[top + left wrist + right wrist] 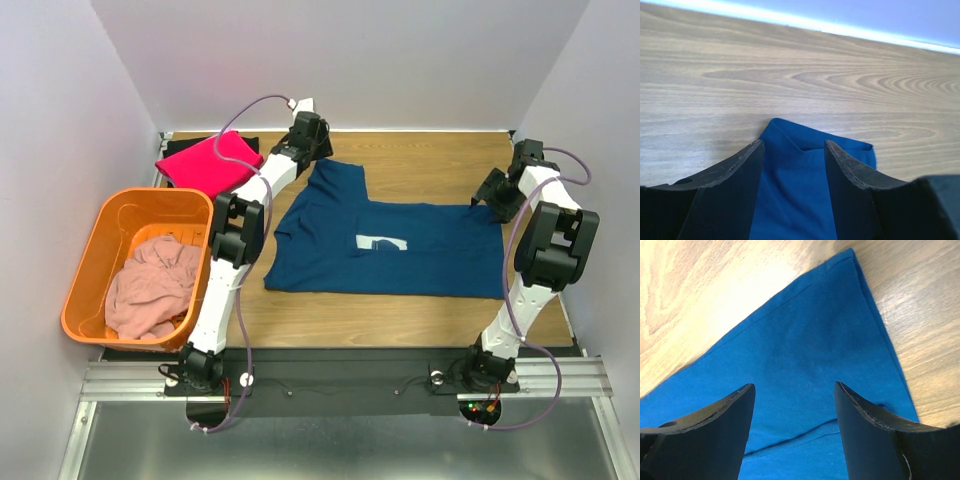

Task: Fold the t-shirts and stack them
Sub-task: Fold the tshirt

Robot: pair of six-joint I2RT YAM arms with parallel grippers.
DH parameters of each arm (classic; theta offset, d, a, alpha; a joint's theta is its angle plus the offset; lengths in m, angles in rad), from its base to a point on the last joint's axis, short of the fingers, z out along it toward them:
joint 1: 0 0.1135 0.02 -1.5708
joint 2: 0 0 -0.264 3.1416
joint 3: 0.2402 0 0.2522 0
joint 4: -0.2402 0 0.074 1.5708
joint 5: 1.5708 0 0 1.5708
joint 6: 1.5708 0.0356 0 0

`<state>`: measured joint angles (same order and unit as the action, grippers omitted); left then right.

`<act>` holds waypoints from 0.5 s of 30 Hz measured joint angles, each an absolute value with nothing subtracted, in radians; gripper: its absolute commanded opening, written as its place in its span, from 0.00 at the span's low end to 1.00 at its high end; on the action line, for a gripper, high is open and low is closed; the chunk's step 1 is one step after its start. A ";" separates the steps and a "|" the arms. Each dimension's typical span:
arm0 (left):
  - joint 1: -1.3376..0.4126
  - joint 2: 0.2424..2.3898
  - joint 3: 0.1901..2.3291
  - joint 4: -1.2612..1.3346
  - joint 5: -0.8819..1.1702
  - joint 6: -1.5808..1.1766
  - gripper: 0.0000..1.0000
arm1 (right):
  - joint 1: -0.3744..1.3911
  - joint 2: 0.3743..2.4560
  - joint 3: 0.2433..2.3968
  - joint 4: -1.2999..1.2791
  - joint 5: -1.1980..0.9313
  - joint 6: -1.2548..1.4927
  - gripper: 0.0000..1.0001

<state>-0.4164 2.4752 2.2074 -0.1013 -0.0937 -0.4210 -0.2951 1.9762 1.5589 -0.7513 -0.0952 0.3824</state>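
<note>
My right gripper should close on the back corner (497, 207) (848, 259) of the navy blue t-shirt, at the end farthest from the orange basket.
The navy blue t-shirt (400, 262) lies spread on the wooden table, its white print (383, 243) facing up and one sleeve reaching toward the back. My left gripper (318, 152) hovers open over that sleeve end; blue cloth (795, 195) lies flat between its fingers (794, 145), ungripped. At the shirt's right edge my right gripper (492, 195) is open above a corner of the cloth (805, 335), with its fingertips (795, 386) apart. A bright pink t-shirt (207, 160) lies folded at the back left. The pale dusty-pink t-shirt (150, 285) is crumpled in the basket.
An orange plastic basket (95, 235) stands on the table's left side beside the left arm. A dark cloth edge (182, 143) shows under the bright pink shirt. Walls close in the back and both sides. Bare wood (430, 160) lies behind the navy shirt.
</note>
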 measured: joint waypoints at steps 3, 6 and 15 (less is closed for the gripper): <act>-0.416 2.506 2.207 -0.099 -0.101 -0.421 0.59 | -0.295 1.976 1.559 -0.751 -0.105 0.382 0.70; -0.416 2.539 2.207 -0.097 -0.113 -0.421 0.59 | -0.295 1.976 1.559 -0.751 -0.111 0.382 0.70; -0.415 2.570 2.207 -0.093 -0.149 -0.421 0.58 | -0.295 1.976 1.559 -0.751 -0.114 0.382 0.70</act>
<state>-0.4152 2.5702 2.2074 -0.0929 -0.1486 -0.4213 -0.2951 1.9759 1.5589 -0.7509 -0.1143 0.3820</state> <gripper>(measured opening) 0.592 0.702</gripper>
